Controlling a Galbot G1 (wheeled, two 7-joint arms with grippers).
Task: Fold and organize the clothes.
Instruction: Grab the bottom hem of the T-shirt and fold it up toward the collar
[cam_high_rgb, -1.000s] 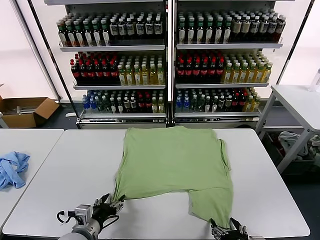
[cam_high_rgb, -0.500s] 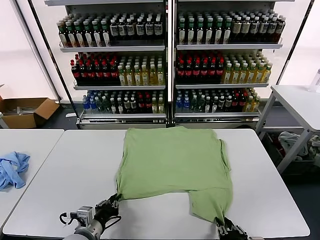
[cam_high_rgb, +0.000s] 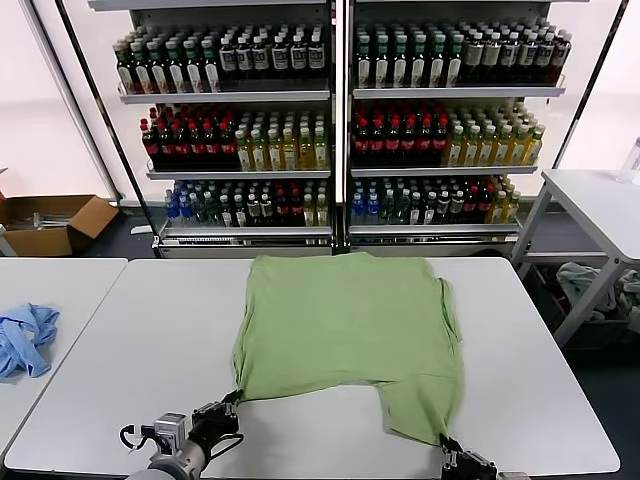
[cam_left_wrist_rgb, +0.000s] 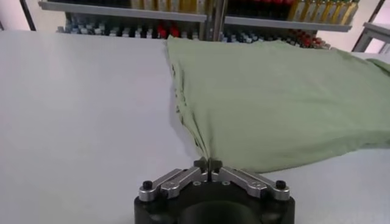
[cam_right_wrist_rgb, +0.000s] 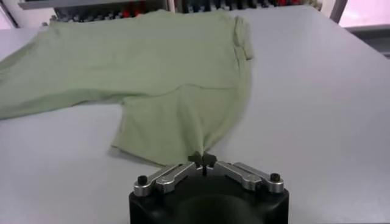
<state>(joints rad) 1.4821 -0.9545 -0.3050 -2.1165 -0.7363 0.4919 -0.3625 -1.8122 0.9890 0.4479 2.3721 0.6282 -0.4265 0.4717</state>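
Note:
Next, my right gripper lets go of the light green shirt's flap on the shirt itself (cam_high_rgb: 427, 290) (cam_right_wrist_rgb: 226, 28), just short of the shirt's far corner.
The light green shirt (cam_high_rgb: 350, 335) lies flat on the white table (cam_high_rgb: 150, 340), its plain side up; collar and print do not show. My left gripper (cam_high_rgb: 228, 405) sits at the shirt's near left corner, shut on the fabric edge (cam_left_wrist_rgb: 207, 159). My right gripper (cam_high_rgb: 447, 447) is at the near right corner, where a flap hangs toward the table's front edge, and it is shut on that corner's tip (cam_right_wrist_rgb: 202, 157). The shirt (cam_left_wrist_rgb: 280, 91) fans out from the left jaws; in the right wrist view the shirt (cam_right_wrist_rgb: 158, 79) spreads away across the table.
A light blue cloth garment (cam_high_rgb: 24, 338) lies on the neighbouring table at the left. Shelves of bottles (cam_high_rgb: 330, 120) stand behind the table. A cardboard box (cam_high_rgb: 50, 222) sits on the floor far left, and another table (cam_high_rgb: 600, 200) at the right.
Both grippers have closed on the shirt's near corners. The left gripper has slid slightly right to the corner, and the right one has moved a little lower in the head view.

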